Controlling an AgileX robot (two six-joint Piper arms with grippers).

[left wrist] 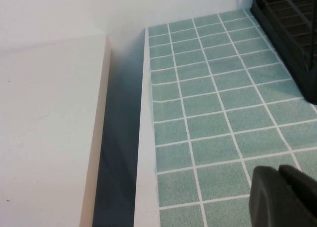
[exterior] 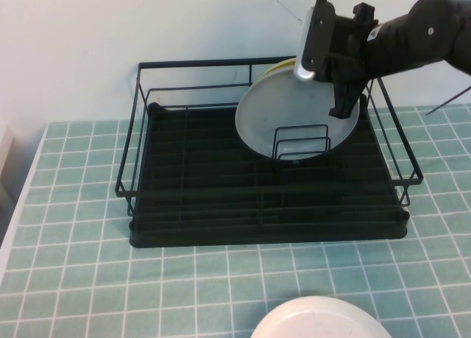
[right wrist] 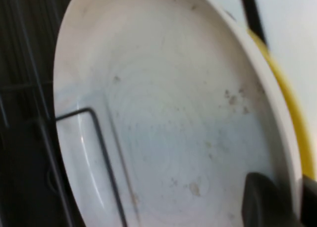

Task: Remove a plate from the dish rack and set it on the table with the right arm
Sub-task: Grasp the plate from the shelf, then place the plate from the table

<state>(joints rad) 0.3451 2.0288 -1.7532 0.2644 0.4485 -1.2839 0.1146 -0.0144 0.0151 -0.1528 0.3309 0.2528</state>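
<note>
The grey-white plate, now on edge in the dish rack, will be released by my right gripper on top of the brighter white plate (exterior: 324, 333) at the front edge of the table.
The pale grey-white plate (exterior: 287, 117) stands on edge in the black dish rack (exterior: 199, 205), leaning at the back right behind a wire divider (exterior: 302, 141). A yellow plate (exterior: 276, 69) stands right behind it. My right gripper (exterior: 344, 106) reaches down from the right and is shut on the plate's upper right rim. In the right wrist view one finger lies on the speckled plate (right wrist: 168, 123) face and the other behind its rim, in front of the yellow plate (right wrist: 292, 118); the right gripper (right wrist: 286, 180) straddles the rim. My left gripper (left wrist: 280, 168) is shut and empty above the table (left wrist: 213, 113).
A brighter white plate (exterior: 320, 319) lies on the tiled table (exterior: 73, 279) at the front edge. The rack's corner (left wrist: 292, 34) shows in the left wrist view, with a white ledge (left wrist: 49, 128) beside the table's left edge. A pale wall is behind the rack.
</note>
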